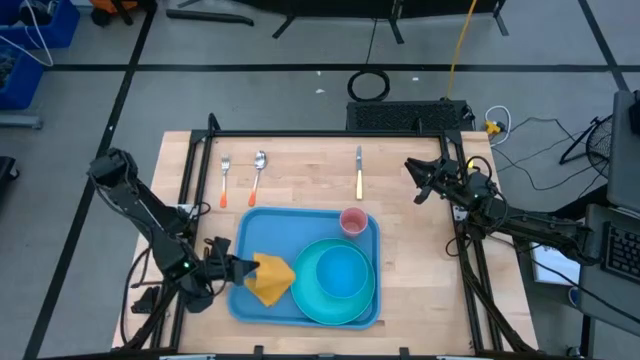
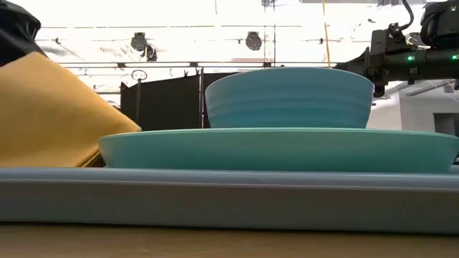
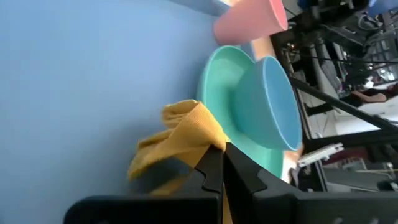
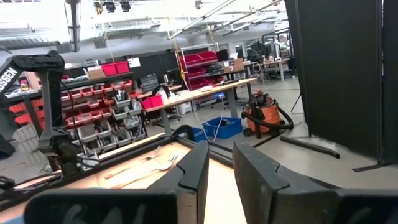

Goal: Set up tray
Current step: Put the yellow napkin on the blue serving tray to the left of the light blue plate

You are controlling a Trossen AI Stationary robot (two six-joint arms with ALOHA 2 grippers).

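Observation:
My left gripper will release the yellow napkin, now over part of the tray, on the blue tray (image 1: 264, 264), in the space between the turquoise plate and the tray's edge that is nearer the gripper.
The blue tray (image 1: 262, 225) lies at the table's middle. On it sit a turquoise plate (image 1: 312, 300) with a blue bowl (image 1: 342, 270) on top, and a pink cup (image 1: 353, 220) at its far right corner. A crumpled yellow napkin (image 1: 272, 281) is over the tray's left part, beside the plate. My left gripper (image 1: 246, 268) is shut on the napkin. My right gripper (image 1: 420, 182) waits open above the table's right side, touching nothing. My left gripper pinches the yellow napkin between its two fingers at a bunched fold on its left side (image 3: 208, 138). The fingers (image 3: 239, 171) come from the table's left, slanting slightly down. The cloth is slack and crumpled, and its lower part (image 2: 43, 154) appears to rest on the tray.
A fork (image 1: 226, 180), a spoon (image 1: 258, 174) and a knife (image 1: 359, 172) lie on the wooden table beyond the tray's far edge. Black frame rails run along the table's left and right sides. Bare wood shows right of the tray.

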